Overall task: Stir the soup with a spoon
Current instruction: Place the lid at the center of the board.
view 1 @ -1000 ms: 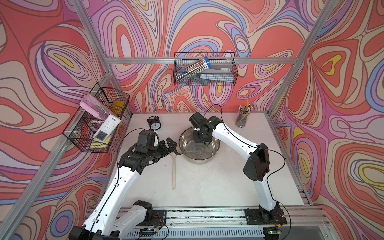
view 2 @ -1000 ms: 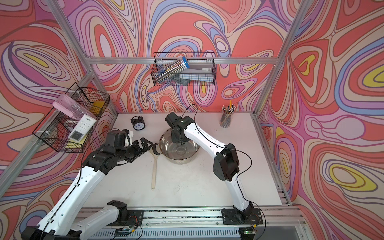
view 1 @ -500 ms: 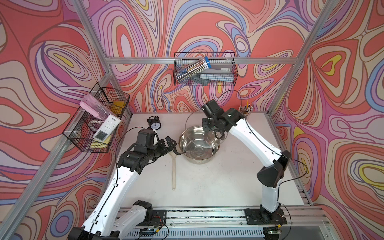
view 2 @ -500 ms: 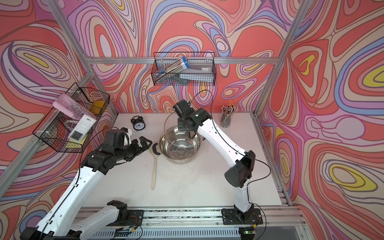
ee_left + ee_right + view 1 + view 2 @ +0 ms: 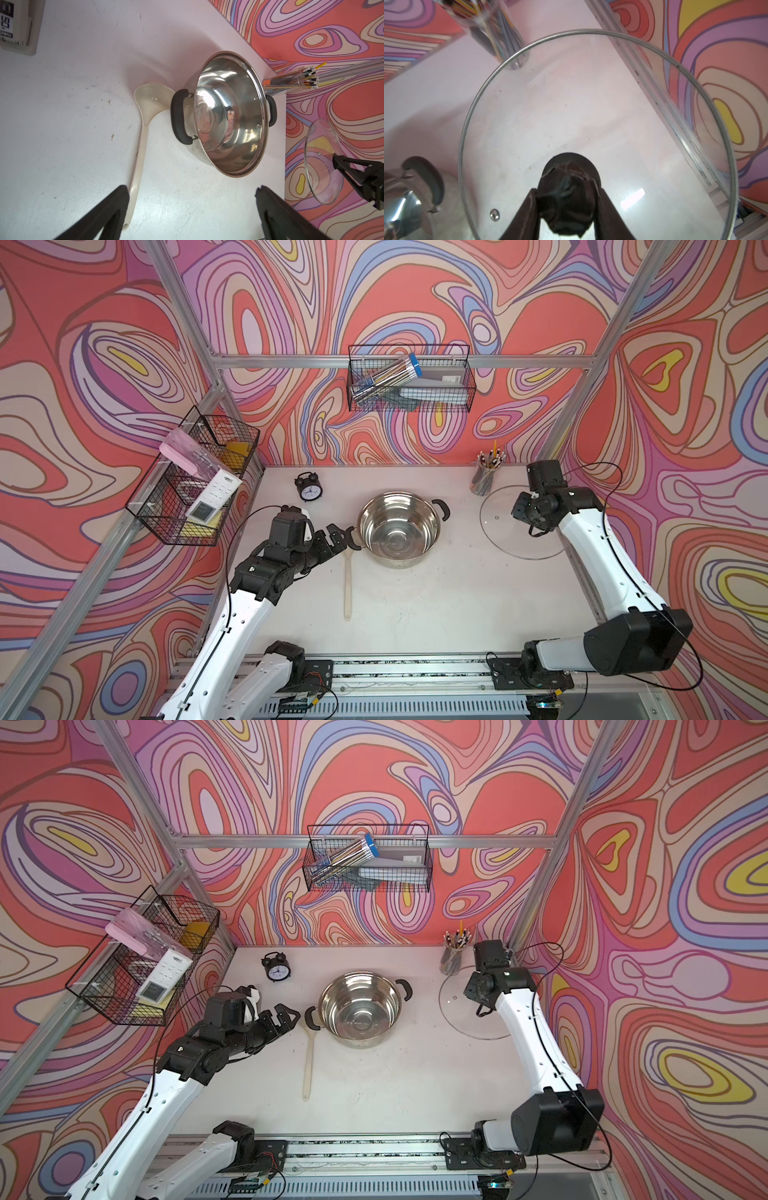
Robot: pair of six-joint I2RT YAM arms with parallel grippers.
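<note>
I should use my right gripper to set the glass lid, now held well above the table, down on the table (image 5: 496,551) (image 5: 576,164) in front of the cup of pencils.
The cream spoon (image 5: 348,589) (image 5: 308,1069) (image 5: 143,116) lies flat on the table, its bowl beside the steel pot's left handle. The pot (image 5: 399,539) (image 5: 359,1019) (image 5: 234,124) stands uncovered with bare shiny steel inside; soup is out of view. My left gripper (image 5: 338,538) (image 5: 289,1019) (image 5: 191,188) hovers open over the spoon's bowl end, holding nothing. Right of the pot, my right gripper (image 5: 521,512) (image 5: 471,992) (image 5: 566,191) is shut on the black knob of the glass lid (image 5: 498,535) (image 5: 455,1015) (image 5: 571,99) (image 5: 320,166), held well above the table.
A cup of pencils (image 5: 484,479) stands just behind the lid, near the back wall. A black alarm clock (image 5: 308,488) sits at the back left. Wire baskets hang on the left wall (image 5: 166,506) and the back wall (image 5: 409,383). The frame rail runs close by the lid.
The right arm has lifted the glass lid off the pot and swung it to the right side of the table. The left arm has barely moved.
</note>
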